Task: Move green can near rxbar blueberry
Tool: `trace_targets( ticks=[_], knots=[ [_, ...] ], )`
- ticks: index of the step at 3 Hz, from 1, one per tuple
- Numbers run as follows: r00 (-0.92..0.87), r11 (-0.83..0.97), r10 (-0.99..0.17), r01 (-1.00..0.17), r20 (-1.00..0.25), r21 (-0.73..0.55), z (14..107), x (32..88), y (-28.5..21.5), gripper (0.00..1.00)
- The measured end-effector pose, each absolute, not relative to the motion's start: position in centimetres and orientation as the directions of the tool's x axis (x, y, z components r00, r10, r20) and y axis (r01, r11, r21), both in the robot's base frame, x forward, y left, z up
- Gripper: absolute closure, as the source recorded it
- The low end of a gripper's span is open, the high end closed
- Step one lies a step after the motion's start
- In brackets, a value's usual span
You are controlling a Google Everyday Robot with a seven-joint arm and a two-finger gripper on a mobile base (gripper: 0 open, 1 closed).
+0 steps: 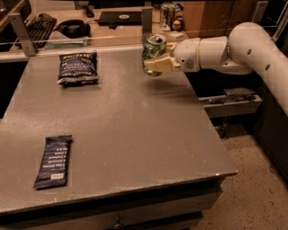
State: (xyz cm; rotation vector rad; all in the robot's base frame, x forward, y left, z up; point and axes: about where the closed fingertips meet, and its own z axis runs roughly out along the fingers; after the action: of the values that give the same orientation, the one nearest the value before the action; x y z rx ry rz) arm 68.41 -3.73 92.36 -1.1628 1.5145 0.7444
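I need to use my gripper to set the green can down between the rxbar blueberry and the blue chip bag [81, 128], close to the bar.
The green can [152, 53], green-and-white with a silver top, is held tilted in my gripper [155, 60], lifted above the far right part of the grey table [135, 126]. The gripper is shut on the can, at the end of my white arm [234, 49], which reaches in from the right. The rxbar blueberry [54, 161], a flat dark navy wrapper with white text, lies at the near left of the table, far from the can.
A puffy blue chip bag [78, 67] lies at the far left of the table. Behind the table is a desk with a keyboard [38, 24], a dark headset-like object [72, 28] and small cans [168, 13]. An open drawer [229, 101] stands to the right.
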Motion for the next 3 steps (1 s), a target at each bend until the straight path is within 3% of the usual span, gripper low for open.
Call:
trace_targets(
  ticks=[2, 3],
  knots=[
    [0.089, 0.134, -0.201, -0.984, -0.976, -0.117, 92.6, 61.4, 8.1, 1.00],
    [0.080, 0.043, -0.225, -0.995, -0.971, -0.092, 90.8, 57.9, 12.3, 1.00]
  ],
)
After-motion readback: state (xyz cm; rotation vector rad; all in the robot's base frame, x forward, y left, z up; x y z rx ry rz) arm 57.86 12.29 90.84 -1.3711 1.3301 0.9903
